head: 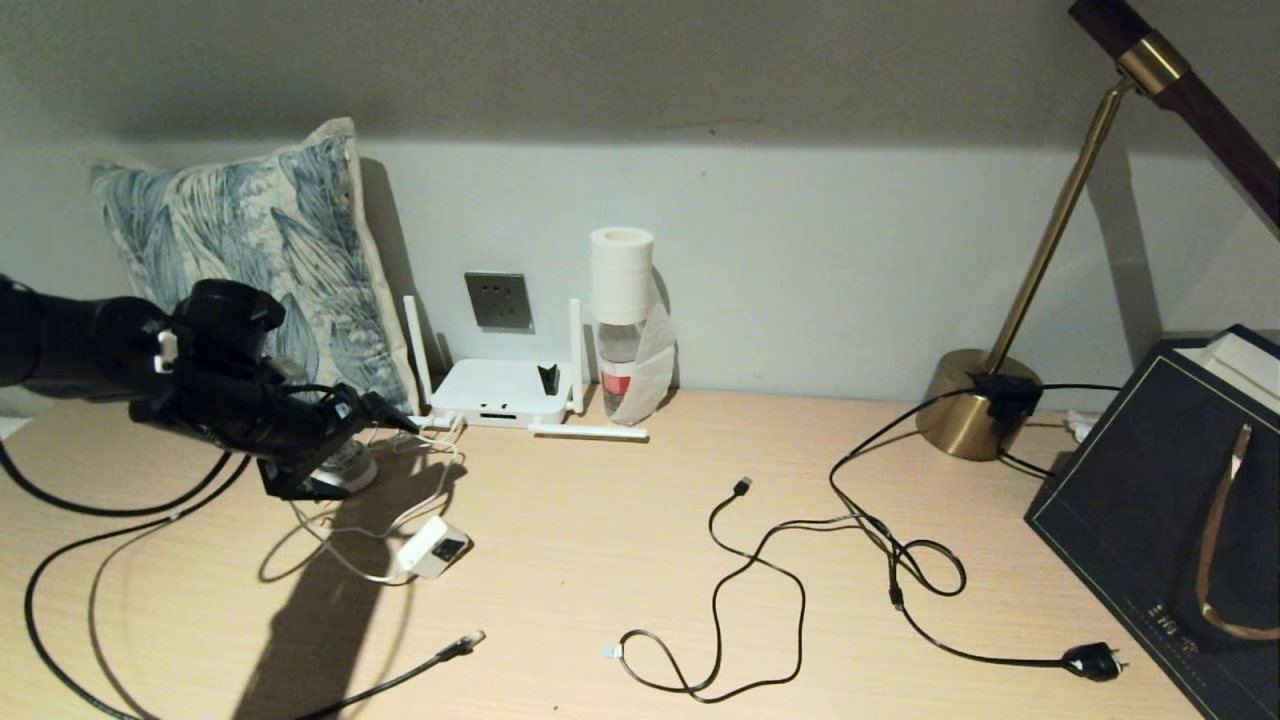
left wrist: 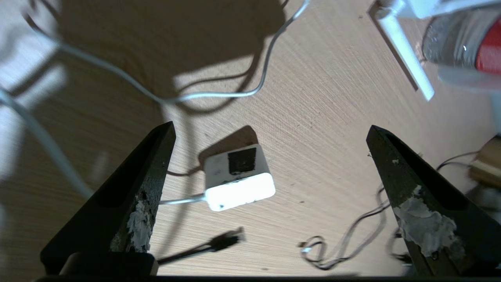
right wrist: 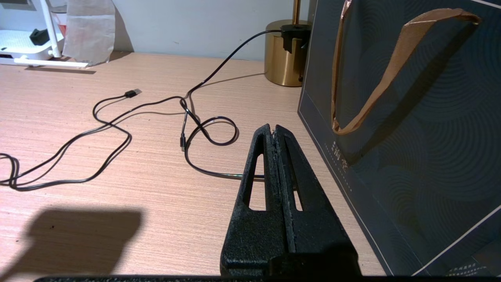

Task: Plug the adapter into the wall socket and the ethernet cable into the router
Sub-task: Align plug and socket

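Note:
I will next close my left gripper on the body (head: 429,547) (left wrist: 239,181) of the white adapter, with the cord end of the adapter between the fingers.
The white adapter (head: 435,547) lies on the desk with its black square up, its thin white cord looping back toward the router (head: 500,392). My left gripper (head: 350,450) hovers open above the desk behind the adapter. In the left wrist view the adapter (left wrist: 238,178) lies below the gap of the left gripper (left wrist: 271,127), untouched. The ethernet cable's clear connector (head: 462,642) rests nearer the front edge, also seen as a dark tip (left wrist: 227,239). The grey wall socket (head: 498,300) sits on the wall above the router. My right gripper (right wrist: 274,129) is shut and empty, low over the desk beside the bag.
A leaf-print pillow (head: 260,240) leans on the wall at the left. A bottle capped with a paper roll (head: 620,330) stands right of the router. A black USB cable (head: 740,580), the lamp's cord and black plug (head: 1095,660), a brass lamp base (head: 965,405) and a dark bag (head: 1170,500) fill the right side.

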Controlling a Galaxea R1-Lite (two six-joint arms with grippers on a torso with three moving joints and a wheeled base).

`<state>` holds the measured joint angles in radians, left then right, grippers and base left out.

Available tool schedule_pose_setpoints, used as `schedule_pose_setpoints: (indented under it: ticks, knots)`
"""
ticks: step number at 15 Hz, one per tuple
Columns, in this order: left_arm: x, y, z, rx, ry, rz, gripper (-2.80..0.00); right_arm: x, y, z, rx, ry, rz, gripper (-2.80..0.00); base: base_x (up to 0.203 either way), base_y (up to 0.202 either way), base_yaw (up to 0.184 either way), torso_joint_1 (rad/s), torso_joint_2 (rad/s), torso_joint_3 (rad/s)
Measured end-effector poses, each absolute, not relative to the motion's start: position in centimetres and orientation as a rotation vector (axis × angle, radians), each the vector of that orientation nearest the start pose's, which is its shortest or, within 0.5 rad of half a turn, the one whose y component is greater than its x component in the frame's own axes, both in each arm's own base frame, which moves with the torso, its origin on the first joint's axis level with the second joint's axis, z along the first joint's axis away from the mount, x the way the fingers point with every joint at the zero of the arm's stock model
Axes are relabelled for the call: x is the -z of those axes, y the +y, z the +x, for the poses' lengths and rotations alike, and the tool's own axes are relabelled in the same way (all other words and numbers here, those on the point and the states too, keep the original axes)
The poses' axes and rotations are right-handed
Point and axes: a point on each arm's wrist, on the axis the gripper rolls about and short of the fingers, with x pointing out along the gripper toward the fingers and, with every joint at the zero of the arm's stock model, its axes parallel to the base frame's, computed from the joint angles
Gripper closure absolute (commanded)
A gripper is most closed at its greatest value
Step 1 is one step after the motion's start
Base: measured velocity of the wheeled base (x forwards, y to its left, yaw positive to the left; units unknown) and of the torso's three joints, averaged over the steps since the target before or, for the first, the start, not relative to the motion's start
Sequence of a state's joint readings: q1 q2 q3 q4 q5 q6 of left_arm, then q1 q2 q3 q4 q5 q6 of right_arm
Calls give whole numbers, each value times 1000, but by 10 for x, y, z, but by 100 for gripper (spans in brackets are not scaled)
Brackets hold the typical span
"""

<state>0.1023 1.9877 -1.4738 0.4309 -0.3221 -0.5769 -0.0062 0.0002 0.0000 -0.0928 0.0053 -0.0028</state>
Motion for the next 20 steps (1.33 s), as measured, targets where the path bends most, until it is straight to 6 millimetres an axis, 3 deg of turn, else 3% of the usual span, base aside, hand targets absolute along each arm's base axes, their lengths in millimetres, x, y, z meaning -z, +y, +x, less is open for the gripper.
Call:
schedule_pose_setpoints:
  ticks: [5, 8, 12, 17, 20]
  knots:
    - [-209, 28, 344, 152, 793, -309, -280, -85, 0, -23, 1, -92, -3, 0, 0, 0, 0, 0, 0, 0]
    - [-218, 20, 320, 333, 711, 48, -280, -85, 0, -23, 1, -93, -3, 0, 0, 0, 0, 0, 0, 0]
    - [-217, -11, 290, 544, 621, 399, -280, -85, 0, -23, 1, -92, -3, 0, 0, 0, 0, 0, 0, 0]
    - [-196, -14, 276, 684, 593, 696, -280, -85, 0, -23, 1, -92, -3, 0, 0, 0, 0, 0, 0, 0]
    - [-185, -12, 280, 733, 561, 817, -280, -85, 0, -23, 1, -92, -3, 0, 0, 0, 0, 0, 0, 0]
